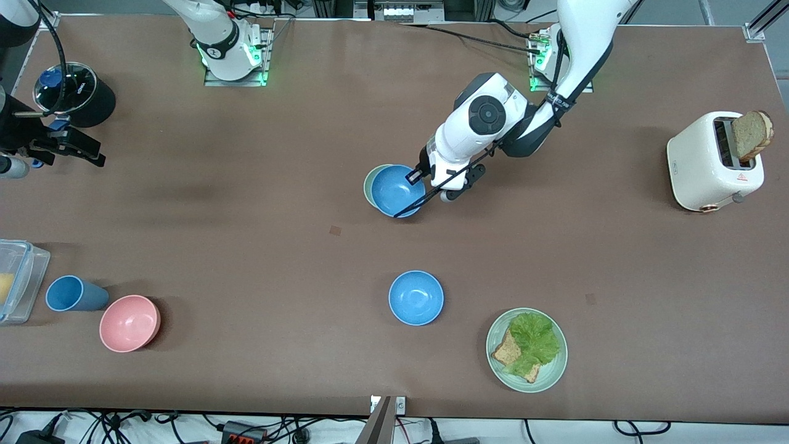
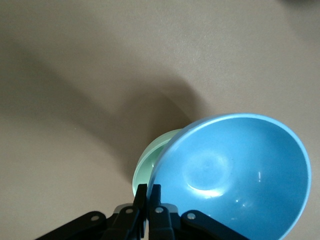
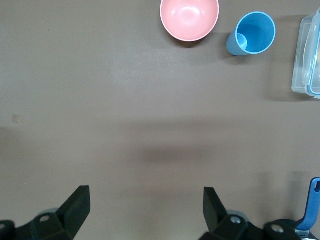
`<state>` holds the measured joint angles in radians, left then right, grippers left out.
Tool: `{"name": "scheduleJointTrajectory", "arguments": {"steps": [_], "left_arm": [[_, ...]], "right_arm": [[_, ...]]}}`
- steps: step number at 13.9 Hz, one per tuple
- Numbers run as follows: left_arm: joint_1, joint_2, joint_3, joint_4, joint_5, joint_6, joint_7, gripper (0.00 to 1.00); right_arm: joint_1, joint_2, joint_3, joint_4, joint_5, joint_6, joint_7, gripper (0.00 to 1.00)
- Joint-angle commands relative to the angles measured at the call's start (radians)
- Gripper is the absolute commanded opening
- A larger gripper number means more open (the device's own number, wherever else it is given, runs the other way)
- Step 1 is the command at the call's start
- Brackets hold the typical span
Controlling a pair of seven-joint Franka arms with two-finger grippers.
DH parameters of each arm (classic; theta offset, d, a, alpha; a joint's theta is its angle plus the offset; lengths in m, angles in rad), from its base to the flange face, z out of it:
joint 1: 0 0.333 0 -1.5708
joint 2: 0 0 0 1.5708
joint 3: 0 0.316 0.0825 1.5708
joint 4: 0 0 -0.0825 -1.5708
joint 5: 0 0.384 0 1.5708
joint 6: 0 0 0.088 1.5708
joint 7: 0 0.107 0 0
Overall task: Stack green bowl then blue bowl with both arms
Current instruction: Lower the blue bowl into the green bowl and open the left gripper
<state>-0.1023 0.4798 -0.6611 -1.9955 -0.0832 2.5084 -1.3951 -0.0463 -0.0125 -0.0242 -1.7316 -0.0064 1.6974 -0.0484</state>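
Note:
My left gripper will let go of the tilted blue bowl inside the green bowl (image 1: 389,182) (image 2: 175,172) under it, nested down in its hollow.
The green bowl (image 1: 369,185) sits on the table near the middle, mostly covered by a blue bowl (image 1: 397,190). My left gripper (image 1: 420,177) is shut on that blue bowl's rim and holds it tilted over the green bowl. In the left wrist view the fingers (image 2: 142,196) pinch the rim of the blue bowl (image 2: 235,170), with the green bowl (image 2: 150,161) showing under it. I cannot tell whether the two bowls touch. A second blue bowl (image 1: 416,298) sits nearer the front camera. My right gripper (image 1: 86,151) is open and empty, waiting over the right arm's end of the table (image 3: 145,205).
A pink bowl (image 1: 129,322), a blue cup (image 1: 73,294) and a clear plastic box (image 1: 18,277) lie near the front at the right arm's end. A green plate with lettuce and bread (image 1: 555,370) and a toaster (image 1: 709,161) are toward the left arm's end. A black pot (image 1: 77,94) stands by the right gripper.

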Motion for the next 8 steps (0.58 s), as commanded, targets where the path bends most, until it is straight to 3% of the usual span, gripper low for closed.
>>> {"name": "scheduleJointTrajectory", "arguments": {"steps": [1, 8], "left_arm": [[-0.019, 0.008, 0.009, -0.003, 0.042, 0.016, -0.032, 0.00], [-0.050, 0.017, 0.011, -0.005, 0.049, 0.016, -0.048, 0.00]], "right_arm": [[-0.003, -0.020, -0.002, -0.002, -0.007, -0.013, -0.011, 1.00], [0.000, -0.021, 0.003, -0.002, -0.017, 0.002, -0.018, 1.00]]}}
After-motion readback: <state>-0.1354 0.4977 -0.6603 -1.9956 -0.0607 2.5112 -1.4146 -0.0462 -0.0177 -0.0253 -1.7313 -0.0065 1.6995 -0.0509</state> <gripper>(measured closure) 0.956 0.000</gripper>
